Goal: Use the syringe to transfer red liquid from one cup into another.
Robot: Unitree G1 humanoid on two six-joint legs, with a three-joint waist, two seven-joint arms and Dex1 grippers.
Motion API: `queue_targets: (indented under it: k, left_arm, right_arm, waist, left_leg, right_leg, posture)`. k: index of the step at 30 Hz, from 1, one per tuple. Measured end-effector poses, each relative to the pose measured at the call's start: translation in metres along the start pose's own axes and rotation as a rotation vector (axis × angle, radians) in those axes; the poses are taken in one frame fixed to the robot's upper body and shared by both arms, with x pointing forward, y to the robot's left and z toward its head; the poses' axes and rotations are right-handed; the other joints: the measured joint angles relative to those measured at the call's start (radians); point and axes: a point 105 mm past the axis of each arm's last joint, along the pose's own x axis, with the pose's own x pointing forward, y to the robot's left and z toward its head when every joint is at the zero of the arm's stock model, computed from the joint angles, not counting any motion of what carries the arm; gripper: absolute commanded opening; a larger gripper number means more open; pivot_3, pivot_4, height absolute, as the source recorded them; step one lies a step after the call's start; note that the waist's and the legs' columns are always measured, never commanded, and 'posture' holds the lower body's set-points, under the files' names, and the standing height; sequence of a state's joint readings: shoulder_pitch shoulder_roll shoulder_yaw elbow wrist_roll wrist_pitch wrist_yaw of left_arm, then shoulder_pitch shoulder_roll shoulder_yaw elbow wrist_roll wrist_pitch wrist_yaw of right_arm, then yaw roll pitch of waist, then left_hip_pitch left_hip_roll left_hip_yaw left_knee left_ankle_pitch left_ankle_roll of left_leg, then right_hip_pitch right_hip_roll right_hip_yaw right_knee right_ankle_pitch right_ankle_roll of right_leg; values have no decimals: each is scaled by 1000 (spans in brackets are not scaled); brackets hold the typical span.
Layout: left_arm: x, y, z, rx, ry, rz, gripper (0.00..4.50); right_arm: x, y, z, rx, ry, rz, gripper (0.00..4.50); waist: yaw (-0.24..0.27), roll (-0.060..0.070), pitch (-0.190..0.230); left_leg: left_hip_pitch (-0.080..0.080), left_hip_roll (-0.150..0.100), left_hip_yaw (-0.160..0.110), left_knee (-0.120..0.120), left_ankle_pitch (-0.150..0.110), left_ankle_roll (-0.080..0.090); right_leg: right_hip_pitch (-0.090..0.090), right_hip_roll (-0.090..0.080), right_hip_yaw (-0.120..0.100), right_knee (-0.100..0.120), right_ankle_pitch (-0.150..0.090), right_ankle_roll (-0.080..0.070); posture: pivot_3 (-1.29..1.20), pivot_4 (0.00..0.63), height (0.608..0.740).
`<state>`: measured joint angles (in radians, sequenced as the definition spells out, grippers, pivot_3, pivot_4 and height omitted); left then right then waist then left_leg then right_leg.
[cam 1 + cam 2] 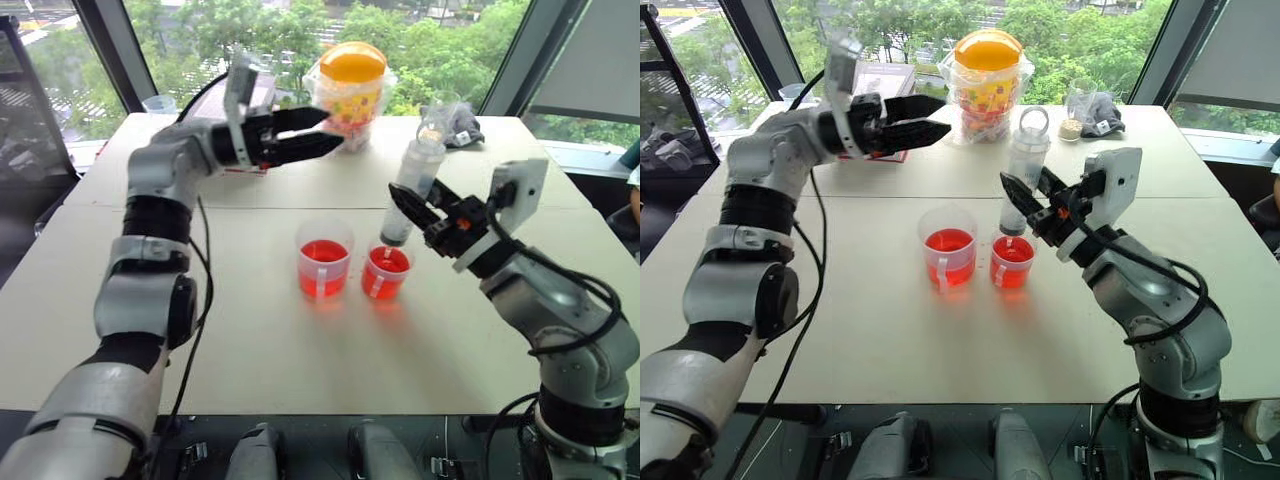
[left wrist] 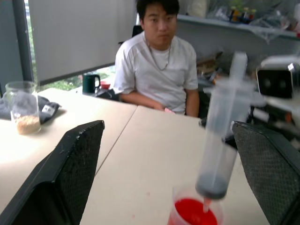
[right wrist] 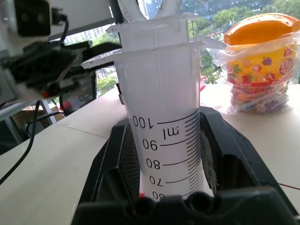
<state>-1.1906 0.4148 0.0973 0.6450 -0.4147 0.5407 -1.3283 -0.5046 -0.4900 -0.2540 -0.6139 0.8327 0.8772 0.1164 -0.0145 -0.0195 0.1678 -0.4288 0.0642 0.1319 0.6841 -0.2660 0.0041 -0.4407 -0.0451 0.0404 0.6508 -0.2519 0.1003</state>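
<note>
Next, I release the syringe, now upright just over the shorter cup, with my right gripper on the table (image 1: pixel 470 278) beside the shorter cup, away from the taller cup.
My right gripper (image 1: pixel 416 205) is shut on the barrel of the syringe (image 1: pixel 408 192), a clear tube with a white plunger, held nearly upright. Its small tip hangs just over the shorter cup (image 1: pixel 386 272), which holds red liquid (image 1: pixel 387 262). The dark plunger seal sits low in the syringe barrel (image 2: pixel 220 154). The taller cup (image 1: pixel 324 258), also with red liquid, stands close beside the shorter one on its left. My left gripper (image 1: pixel 325 135) is raised above the far left of the table, open and empty, its fingers (image 2: pixel 70 173) spread wide and pointing toward the syringe.
A jar with an orange lid in a plastic bag (image 1: pixel 350 85) stands at the back centre. A small cup of beige grains (image 1: pixel 1073 112) and a dark cloth (image 1: pixel 1103 120) lie at the back right. A person (image 2: pixel 159 70) sits at the table's right side.
</note>
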Motion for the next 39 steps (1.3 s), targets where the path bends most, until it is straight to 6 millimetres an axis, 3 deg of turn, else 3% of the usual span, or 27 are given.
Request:
queue_targets:
  k: [2, 5, 8, 10, 16, 19, 26, 32, 37, 39]
  left_arm:
    - [-10, -3, -13, -8, 24, 24, 4455]
    - [-19, -12, -30, -7, 67, 41, 4455]
    - [-24, -25, -43, -16, 94, 33, 4455]
    - [-26, -31, -50, -26, 106, 33, 4455]
    - [-25, -48, -53, -24, 99, 34, 4455]
    - [-29, -51, -58, -45, 101, 60, 4455]
    - [-29, -59, -56, -42, 90, 71, 4455]
    - [-34, -62, -52, -45, 103, 88, 4500]
    - [-36, -65, -51, -43, 107, 93, 4500]
    - [-37, -65, -51, -43, 113, 95, 4500]
  right_arm:
    - [6, -12, 19, 33, 8, -16, 1373]
    - [9, -45, 50, 57, 96, -98, 1373]
    - [-2, -82, 52, 69, 338, -217, 1373]
    - [-12, -101, 34, 115, 523, -282, 1373]
    - [-35, -123, -45, 248, 937, -357, 1373]
    - [-46, -131, -72, 302, 1053, -394, 1373]
    - [-47, -132, -127, 341, 1163, -382, 1373]
    - [-46, -138, -137, 347, 1169, -380, 4385]
    - [-46, -136, -132, 370, 1162, -365, 4484]
    - [-48, -136, -116, 361, 1129, -363, 4484]
  waist:
    - [1, 0, 0]
    - [4, 0, 0]
    - [3, 0, 0]
    - [0, 0, 0]
    - [-7, 0, 0]
    - [-5, 0, 0]
    - [-5, 0, 0]
    - [-5, 0, 0]
    - [-3, 0, 0]
    - [0, 1, 0]
  left_leg:
    - [0, 0, 0, 0, 0, 0]
    - [0, 0, 1, 0, 0, 0]
    - [0, 0, 1, -2, 0, 0]
    - [-1, 1, 1, -3, 0, 1]
    - [0, 0, 2, -2, 0, 1]
    - [0, 0, 2, -2, 0, 1]
    - [0, 0, 2, -1, 0, 1]
    - [0, 0, 2, -1, 0, 1]
    - [0, 0, 2, -1, 0, 1]
    - [0, 0, 2, -1, 0, 1]
  right_leg:
    - [0, -1, 1, 0, 0, 0]
    - [0, -2, 0, -1, 0, -1]
    - [-1, -2, 1, -3, -2, -3]
    - [-1, -1, 1, -3, -2, -3]
    - [-2, -1, 3, -3, 0, -1]
    - [-2, -1, 3, -3, 0, 0]
    - [-2, 0, 3, -2, 0, 0]
    - [-1, 0, 3, -3, 0, 0]
    - [-1, 0, 3, -2, 0, 0]
    - [-2, 0, 3, -2, 0, 0]
  posture:
    - [0, 150, 740]
    - [0, 150, 740]
    - [0, 150, 740]
    - [0, 150, 740]
    - [0, 150, 740]
    - [0, 150, 740]
    - [0, 150, 740]
    - [0, 150, 740]
    - [0, 150, 740]
    - [0, 150, 740]
